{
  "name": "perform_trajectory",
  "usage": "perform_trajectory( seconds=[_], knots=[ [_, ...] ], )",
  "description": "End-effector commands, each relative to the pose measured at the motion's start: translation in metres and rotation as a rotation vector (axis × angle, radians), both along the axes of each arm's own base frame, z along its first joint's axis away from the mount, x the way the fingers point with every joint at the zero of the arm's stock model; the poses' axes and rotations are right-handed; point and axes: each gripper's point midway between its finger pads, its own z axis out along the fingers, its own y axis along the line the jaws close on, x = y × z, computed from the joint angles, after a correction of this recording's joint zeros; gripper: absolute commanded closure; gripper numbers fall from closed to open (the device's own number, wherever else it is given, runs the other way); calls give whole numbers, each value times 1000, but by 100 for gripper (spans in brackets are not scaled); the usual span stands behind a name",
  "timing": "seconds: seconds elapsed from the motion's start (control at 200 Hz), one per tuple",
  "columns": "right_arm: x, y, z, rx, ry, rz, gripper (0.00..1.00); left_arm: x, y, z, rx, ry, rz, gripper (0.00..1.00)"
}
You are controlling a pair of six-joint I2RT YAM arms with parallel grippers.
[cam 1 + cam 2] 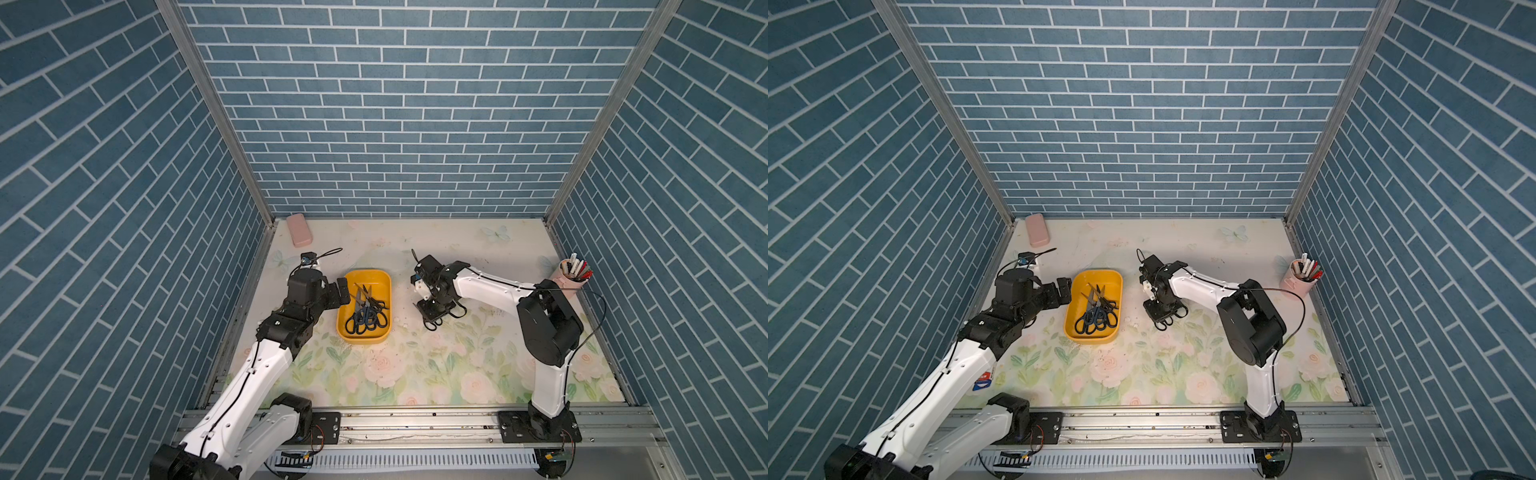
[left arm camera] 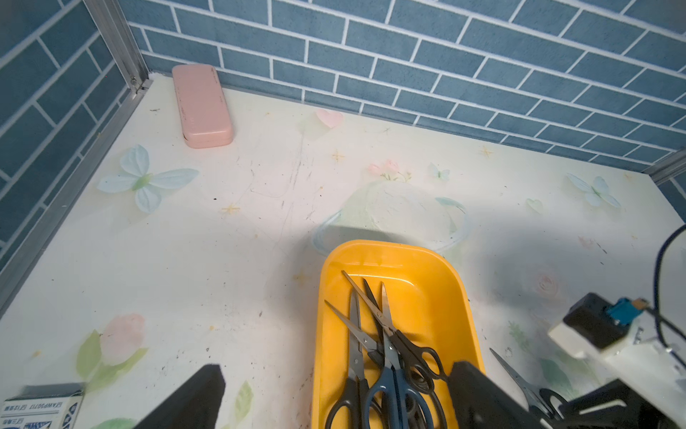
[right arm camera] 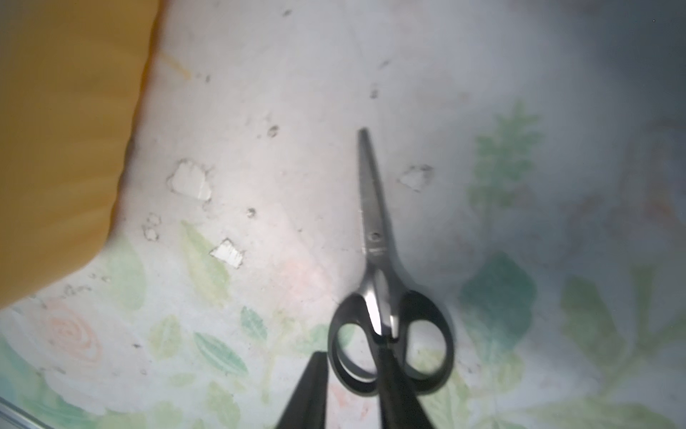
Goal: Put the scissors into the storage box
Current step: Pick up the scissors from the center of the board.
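A fingertip of my right gripper sits over the join of the handle loops, so I will open and pinch the loop farther from the storage box (image 3: 447,348).
The yellow storage box (image 1: 363,275) (image 1: 1096,273) (image 2: 389,247) sits left of centre on the floral mat. Several scissors (image 1: 365,311) (image 1: 1098,313) (image 2: 386,353) lie in it, handles toward the front. My left gripper (image 1: 337,296) (image 1: 1062,291) (image 2: 334,403) hangs wide open and empty over the box's left rim. A small pair of scissors (image 3: 375,223) (image 2: 519,379) (image 1: 1165,324) lies flat on the mat right of the box. My right gripper (image 1: 432,316) (image 1: 1158,313) (image 3: 352,351) is low over its handles. The jaws are parted, and one handle loop lies between them.
A closed pink case (image 1: 300,235) (image 2: 202,106) lies at the back left corner. A pink pen cup (image 1: 571,276) stands by the right wall. White chips (image 3: 189,182) dot the mat between the box (image 3: 55,148) and the loose scissors.
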Motion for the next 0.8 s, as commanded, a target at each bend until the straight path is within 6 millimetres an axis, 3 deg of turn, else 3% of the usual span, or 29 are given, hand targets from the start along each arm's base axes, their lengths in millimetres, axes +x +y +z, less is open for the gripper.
perform_trajectory(
  seconds=[0.0,0.115,0.31,0.49,0.645,0.795],
  knots=[
    [8,-30,14,-29,-46,-72,61,0,-7,6,-29,-6,-35,0],
    [1,-39,7,-97,-29,-43,70,0,-10,7,-36,-16,-55,0],
    [-7,-37,2,-183,-42,3,63,2,-12,-4,-35,21,-56,0],
    [-12,-28,-11,-204,-24,26,65,1,-10,-7,-24,28,-49,0],
    [-1,-28,-19,-226,-54,-14,67,1,-9,-6,-21,25,-46,0],
    [11,-30,-15,-226,-83,-59,71,1,-8,-6,-15,27,-42,0]
  ],
)
